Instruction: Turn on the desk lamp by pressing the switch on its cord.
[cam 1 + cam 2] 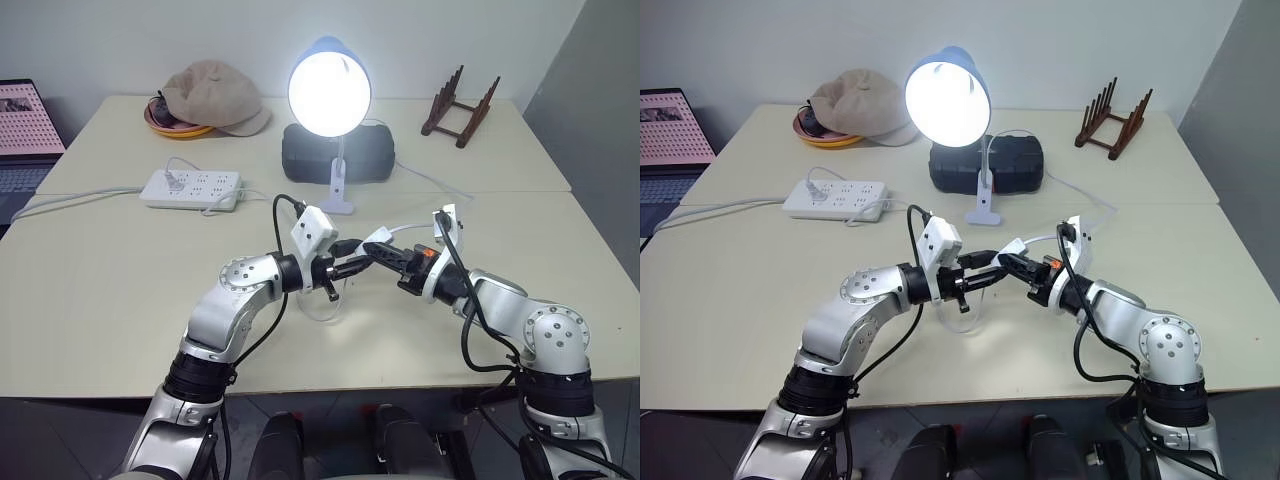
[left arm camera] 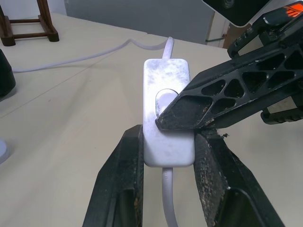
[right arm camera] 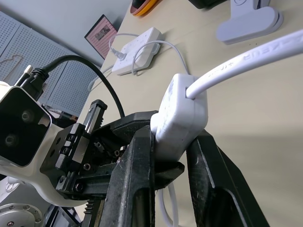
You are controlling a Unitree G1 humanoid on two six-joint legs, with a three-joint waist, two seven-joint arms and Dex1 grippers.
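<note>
Next, my left gripper sets the white switch free on the bare table (image 1: 340, 278) in front of the desk lamp's base.
The desk lamp (image 1: 329, 90) stands clipped on the table's middle, its bulb glowing bright. The white switch (image 2: 168, 85) hangs just above the table in front of it, with the thin cord (image 2: 169, 198) leaving both ends. My left gripper (image 1: 352, 266) is shut on the switch, one finger on each long side. My right gripper (image 3: 170, 137) comes from the opposite side and is shut on the same switch (image 3: 177, 118). One of its fingertips (image 2: 182, 113) presses on the round rocker button.
A white power strip (image 1: 192, 187) lies at the left, with a beige cap (image 1: 215, 97) over an orange dish behind it. A black case (image 1: 375, 155) sits behind the lamp. A wooden rack (image 1: 459, 105) stands far right, a laptop (image 1: 25, 125) at the left edge.
</note>
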